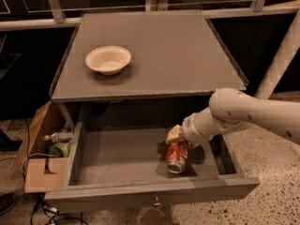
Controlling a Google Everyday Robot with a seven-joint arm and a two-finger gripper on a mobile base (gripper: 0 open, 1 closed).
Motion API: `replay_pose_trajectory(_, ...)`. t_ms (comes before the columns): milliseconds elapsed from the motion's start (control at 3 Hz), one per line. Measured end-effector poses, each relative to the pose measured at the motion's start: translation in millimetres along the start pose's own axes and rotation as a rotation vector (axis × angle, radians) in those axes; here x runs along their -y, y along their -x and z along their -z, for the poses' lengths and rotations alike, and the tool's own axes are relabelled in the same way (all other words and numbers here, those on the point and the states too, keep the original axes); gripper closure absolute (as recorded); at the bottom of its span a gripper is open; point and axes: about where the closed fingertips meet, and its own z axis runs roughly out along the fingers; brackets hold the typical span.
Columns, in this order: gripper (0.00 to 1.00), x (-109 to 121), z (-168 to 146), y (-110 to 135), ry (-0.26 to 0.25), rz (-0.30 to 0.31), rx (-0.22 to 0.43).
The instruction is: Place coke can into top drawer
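Note:
My gripper will release the coke can, now hanging tilted inside the open top drawer, on the top drawer's grey bottom (pixel 174 161), near the front panel.
The coke can (pixel 177 157), red-orange with a silver end facing the camera, hangs tilted inside the open top drawer (pixel 117 156), right of its middle and just above or on the grey floor. My gripper (pixel 178 145) comes in from the right over the drawer's side and is shut on the can's upper part. A cream pad of the gripper shows just above the can. The drawer is pulled fully out, with a small metal pull (pixel 155 202) on its front.
A cream bowl (pixel 108 59) sits on the grey cabinet top (pixel 187 50), back left. Left of the drawer stands a cardboard box (pixel 40 165) holding a bottle and green stuff. Cables lie on the floor at lower left. A white post leans at far right.

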Motion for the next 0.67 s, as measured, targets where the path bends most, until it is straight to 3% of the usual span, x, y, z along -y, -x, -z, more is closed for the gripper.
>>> replay_pose_trajectory(667,1.00,7,-18,-8,-0.038,-0.008,-0.009)
